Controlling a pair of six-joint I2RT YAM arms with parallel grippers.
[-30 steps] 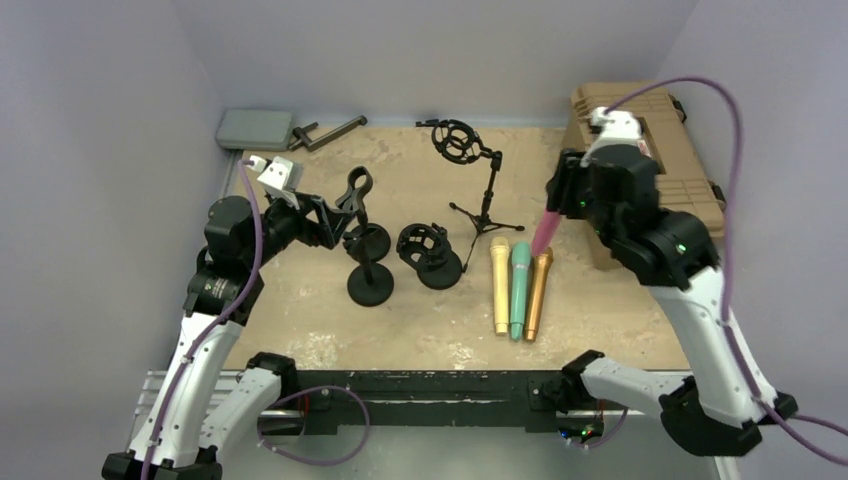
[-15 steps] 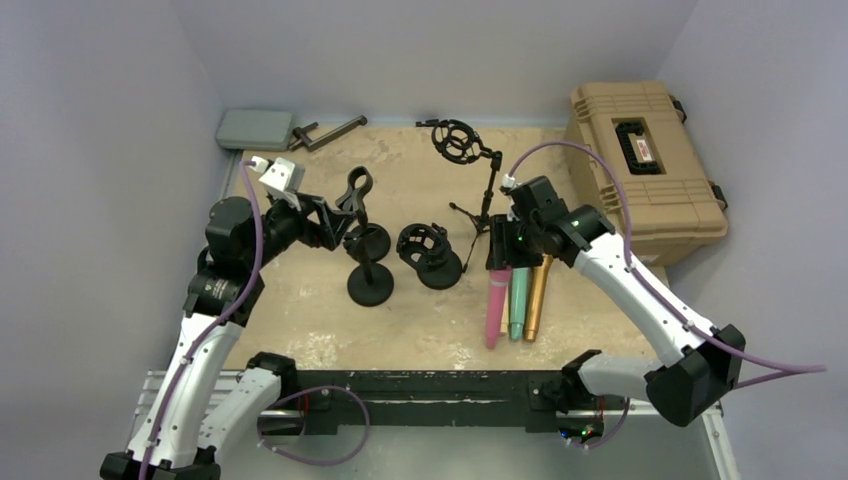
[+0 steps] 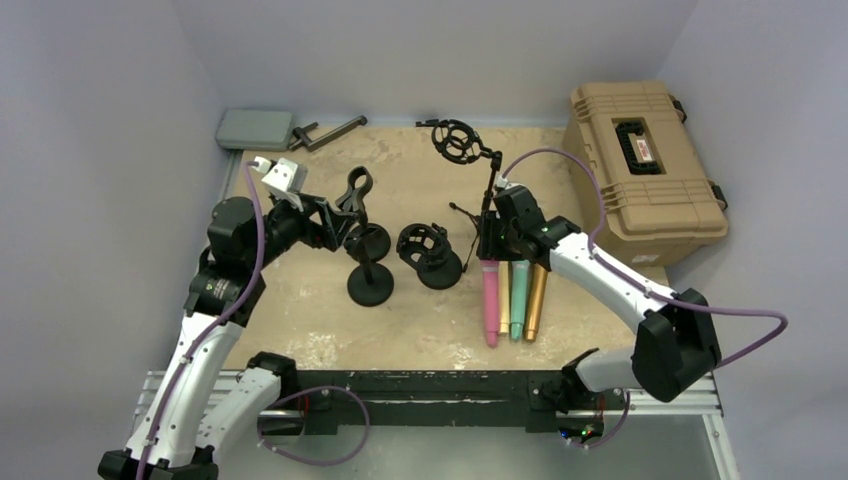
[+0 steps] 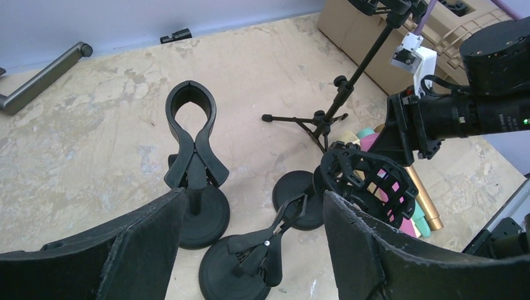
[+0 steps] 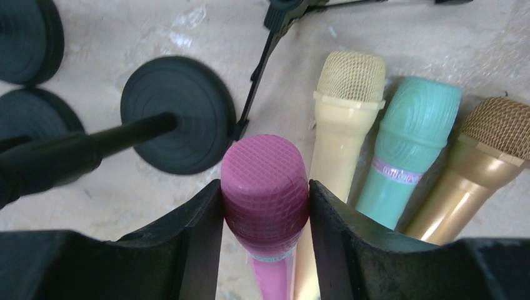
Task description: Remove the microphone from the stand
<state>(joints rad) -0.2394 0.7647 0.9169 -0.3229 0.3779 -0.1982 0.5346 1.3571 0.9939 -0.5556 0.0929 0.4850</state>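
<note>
Next, my right gripper sets the pink microphone free on the table (image 3: 486, 291), next to the cream microphone.
My right gripper (image 3: 490, 252) is shut on the head of the pink microphone (image 3: 490, 300), low over the table. The pink microphone's (image 5: 265, 181) body runs toward the near edge, left of the cream (image 3: 503, 295), teal (image 3: 518, 300) and gold (image 3: 537, 295) microphones lying in a row. My left gripper (image 3: 333, 220) is open and empty above two black clip stands (image 4: 190, 134) (image 4: 275, 231). A shock-mount stand (image 3: 430, 250) on a round base sits between the arms. The stands in view hold no microphone.
A tripod stand with a shock mount (image 3: 462, 140) stands just behind my right gripper. A tan hard case (image 3: 645, 160) is at the back right. A grey box (image 3: 255, 128) and a metal bar (image 3: 330, 132) lie at the back left.
My right arm swung from beside the tan case down to the table with the pink microphone, bringing it left of the three lying microphones. My left arm has not moved.
</note>
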